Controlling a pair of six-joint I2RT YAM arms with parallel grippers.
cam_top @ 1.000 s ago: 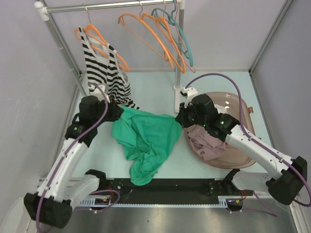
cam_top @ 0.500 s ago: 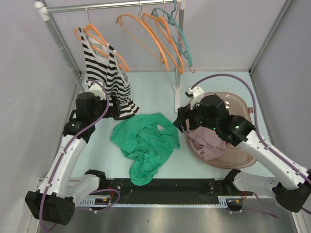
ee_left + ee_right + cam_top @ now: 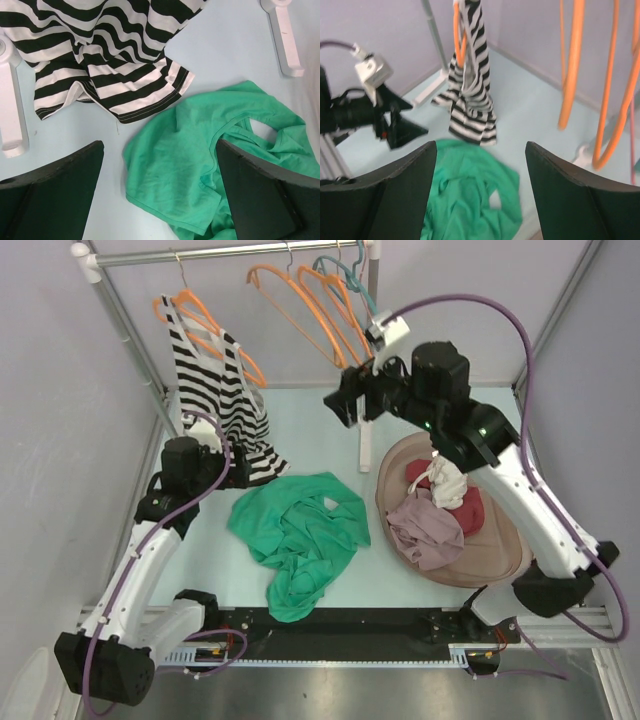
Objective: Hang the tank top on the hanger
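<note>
Next, I close my right gripper on the middle of the near sloping arm (image 3: 320,322) (image 3: 575,45) of the bare orange hanger closest to the striped top.
The green tank top (image 3: 300,535) lies crumpled on the table between the arms, and nothing holds it. The left wrist view has the tank top (image 3: 200,155) under the left gripper (image 3: 160,145), whose jaws stand wide apart and empty. That left gripper (image 3: 240,466) hovers just left of the cloth's upper edge. My right gripper (image 3: 342,402) is raised high beside the rack post, open and empty, just below the bare orange hangers (image 3: 315,310) on the rail. In the right wrist view, the right gripper (image 3: 480,145) looks down on the tank top (image 3: 465,200), with orange hangers (image 3: 570,65) close at the right.
A black-and-white striped top (image 3: 215,380) hangs on an orange hanger at the rail's left end. A teal hanger (image 3: 357,292) hangs behind the orange ones. The rack post (image 3: 365,435) stands mid-table. A brown basin (image 3: 500,570) at the right holds pinkish, red and white cloths.
Both grippers have opened and let go of the green top, which has dropped onto the table. The right arm has risen and swung back toward the hangers; the left has drawn back slightly.
</note>
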